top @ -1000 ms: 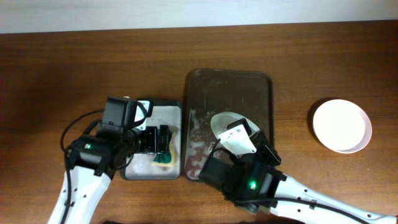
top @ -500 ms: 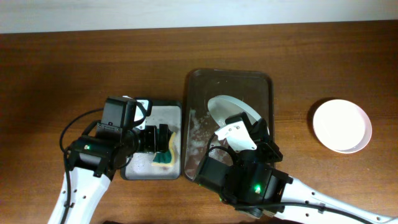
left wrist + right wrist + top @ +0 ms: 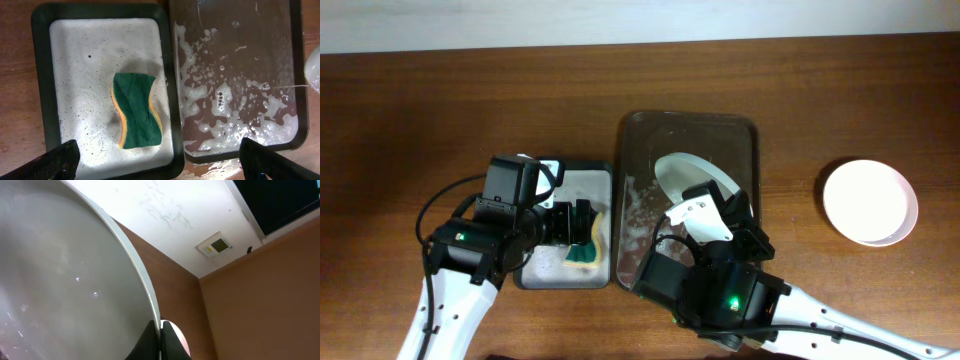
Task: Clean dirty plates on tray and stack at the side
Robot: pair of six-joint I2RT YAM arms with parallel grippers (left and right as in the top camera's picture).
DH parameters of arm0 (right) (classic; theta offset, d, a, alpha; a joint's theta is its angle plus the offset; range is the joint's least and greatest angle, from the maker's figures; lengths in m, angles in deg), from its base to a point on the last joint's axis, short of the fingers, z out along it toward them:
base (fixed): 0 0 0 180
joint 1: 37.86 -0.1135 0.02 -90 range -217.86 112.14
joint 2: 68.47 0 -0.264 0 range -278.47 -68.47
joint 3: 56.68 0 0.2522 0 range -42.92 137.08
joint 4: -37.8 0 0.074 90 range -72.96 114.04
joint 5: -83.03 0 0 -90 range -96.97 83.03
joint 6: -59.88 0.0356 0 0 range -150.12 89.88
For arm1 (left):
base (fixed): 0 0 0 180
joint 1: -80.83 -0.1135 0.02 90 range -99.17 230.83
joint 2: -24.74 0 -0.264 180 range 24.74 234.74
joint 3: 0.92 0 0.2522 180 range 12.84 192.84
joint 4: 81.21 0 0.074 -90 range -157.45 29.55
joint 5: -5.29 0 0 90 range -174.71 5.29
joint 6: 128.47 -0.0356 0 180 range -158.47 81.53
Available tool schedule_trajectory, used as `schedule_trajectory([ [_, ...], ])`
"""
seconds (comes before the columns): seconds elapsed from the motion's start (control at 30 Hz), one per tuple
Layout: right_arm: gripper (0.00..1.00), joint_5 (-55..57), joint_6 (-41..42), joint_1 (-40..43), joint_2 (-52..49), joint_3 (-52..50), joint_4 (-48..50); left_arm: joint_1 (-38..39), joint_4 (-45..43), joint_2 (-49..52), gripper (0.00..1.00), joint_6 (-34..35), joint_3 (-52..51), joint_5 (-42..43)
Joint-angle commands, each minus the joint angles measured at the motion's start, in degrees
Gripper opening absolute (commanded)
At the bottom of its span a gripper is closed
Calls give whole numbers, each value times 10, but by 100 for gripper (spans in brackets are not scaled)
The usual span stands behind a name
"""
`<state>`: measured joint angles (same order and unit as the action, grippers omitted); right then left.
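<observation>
I should use my right gripper to set the white plate down on the table, on top of the pale pink plate (image 3: 868, 201) (image 3: 177, 337).
My right gripper (image 3: 712, 214) is shut on the rim of a white plate (image 3: 688, 176) and holds it tilted on edge above the large dark brown tray (image 3: 745, 150). In the right wrist view the plate (image 3: 65, 280) fills the left side, its rim pinched between the fingers (image 3: 160, 341); no red smears show on it. The tray's floor carries white foam (image 3: 235, 105). A pale pink plate (image 3: 870, 202) lies on the table to the right of the tray. My left gripper (image 3: 162, 162) is open and empty above the green-and-yellow sponge (image 3: 137, 111).
The sponge lies in a smaller dark tray (image 3: 535, 278) with a foamy whitish inside, directly left of the large tray. Water is spilled on the wood by the trays' front edges (image 3: 220, 167). Bare wooden table (image 3: 440, 110) surrounds both trays.
My right gripper has raised and tipped the plate further up and towards the back of the tray, then held still. The left arm and the sponge have not moved.
</observation>
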<state>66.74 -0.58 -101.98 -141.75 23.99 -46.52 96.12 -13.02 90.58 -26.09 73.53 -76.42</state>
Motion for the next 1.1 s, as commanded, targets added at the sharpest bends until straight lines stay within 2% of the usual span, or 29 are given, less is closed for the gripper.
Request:
schedule_trajectory([
  [0.0,4,24,8,-4,8,14,-2,-2,-1,-3,100,-5,0,-6],
  [0.4,4,24,10,1,8,13,-2,-2,-1,-3,100,-5,0,-6],
  [0.47,4,2,55,23,7,12,8,-2,-1,-3,100,-5,0,-6],
  [0.5,4,-44,49,33,5,12,32,-2,-1,-3,100,-5,0,-6],
  [0.53,4,-62,9,39,2,12,35,-2,-1,-3,100,-5,0,-6],
  [0.57,4,-37,-9,51,-3,11,9,-2,-1,-3,100,-5,0,-6],
  [0.63,4,-42,55,76,-5,11,3,-2,-1,-3,100,-5,0,-6],
  [0.7,4,-88,36,87,-8,11,1,-2,-1,-3,100,-5,0,-6],
  [0.73,4,-89,56,96,-9,11,-12,-2,-1,-3,100,-5,0,-6],
  [0.8,4,-140,117,136,-9,11,-7,-2,-1,-3,100,-5,0,-6],
  [0.9,4,-244,113,237,-9,11,25,-2,-1,-3,100,-5,0,-6],
  [0.93,4,-290,87,285,-9,12,50,-2,-1,-3,100,-5,0,-6],
  [1.03,4,-500,-86,422,-9,12,145,-2,-1,-3,100,-5,0,-6],
  [1.07,4,-566,-110,472,-9,12,163,-2,-1,-3,100,-5,0,-6],
])
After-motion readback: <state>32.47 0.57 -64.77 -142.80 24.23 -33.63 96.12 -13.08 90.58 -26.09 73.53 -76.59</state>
